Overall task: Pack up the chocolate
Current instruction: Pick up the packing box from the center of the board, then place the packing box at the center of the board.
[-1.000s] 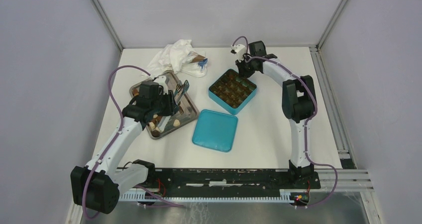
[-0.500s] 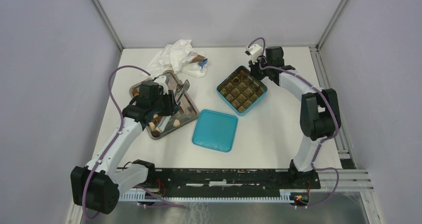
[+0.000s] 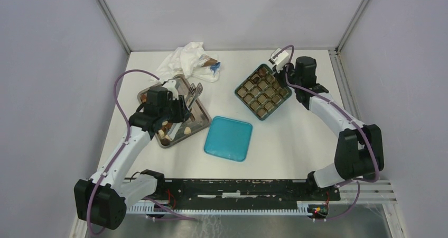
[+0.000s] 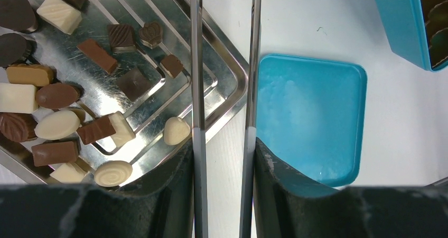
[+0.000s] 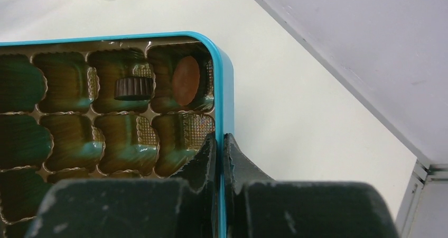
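Next, my right gripper sets the open teal box down on the white table (image 3: 269,107), beside the back corner of the teal lid. The open teal box is now held at the back.
Many chocolates (image 4: 57,125), dark, mid-brown and cream, lie on a steel tray (image 4: 228,75) at the left (image 3: 196,122). My left gripper (image 4: 224,148) is shut on metal tweezers (image 4: 196,63) whose empty arms reach over the tray's right corner (image 3: 194,92). My right gripper (image 5: 219,140) is shut on the right wall of the open teal box (image 5: 227,90), at back right in the top view (image 3: 263,91). The box's gold insert holds a dark chocolate (image 5: 133,88) and a brown oval one (image 5: 186,80) in its far corner cells; the other visible cells are empty.
The teal lid (image 3: 228,138) lies flat on the table between tray and box, also in the left wrist view (image 4: 311,116). A crumpled white bag (image 3: 185,61) with wrappers sits at the back. The enclosure wall and frame run close behind the box.
My right gripper has lifted the teal box, moved it to the right and tilted it. The left arm has stayed over the tray, its tweezers shifting only slightly.
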### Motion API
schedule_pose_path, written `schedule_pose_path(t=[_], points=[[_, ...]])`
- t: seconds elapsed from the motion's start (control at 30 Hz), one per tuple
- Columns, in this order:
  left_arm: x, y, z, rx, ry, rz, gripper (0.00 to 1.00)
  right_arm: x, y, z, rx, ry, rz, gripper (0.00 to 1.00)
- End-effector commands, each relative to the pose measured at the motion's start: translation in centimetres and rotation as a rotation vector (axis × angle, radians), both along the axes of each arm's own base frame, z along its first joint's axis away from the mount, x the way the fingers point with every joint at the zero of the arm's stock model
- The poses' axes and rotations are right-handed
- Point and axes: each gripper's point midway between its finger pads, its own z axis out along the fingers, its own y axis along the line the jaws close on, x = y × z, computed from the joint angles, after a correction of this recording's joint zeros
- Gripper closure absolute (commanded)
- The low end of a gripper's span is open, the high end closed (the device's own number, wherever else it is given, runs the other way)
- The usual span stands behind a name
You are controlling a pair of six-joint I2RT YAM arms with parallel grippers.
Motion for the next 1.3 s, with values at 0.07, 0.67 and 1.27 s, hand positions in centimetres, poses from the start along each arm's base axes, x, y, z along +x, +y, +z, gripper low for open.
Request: schedule_pose_path(t=[0.07,0.67,1.27], points=[[1.0,-0.6,2.3,-0.035,-0.105,-0.03,0.88,-0.3,-1.6,2.5,0.03,-0.061,0.008,1.0],[-0.2,-4.4,3.4,-0.184,-0.106,-0.208,0.88,1.3,-5.0,-13.0,0.122,0.557,-0.097,0.94],[-1.6,-14.3,4.7,-0.124,-0.068,-0.314,0.88,-2.1,-7.6,-3.2,0.186,0.37,-0.025,0.41]])
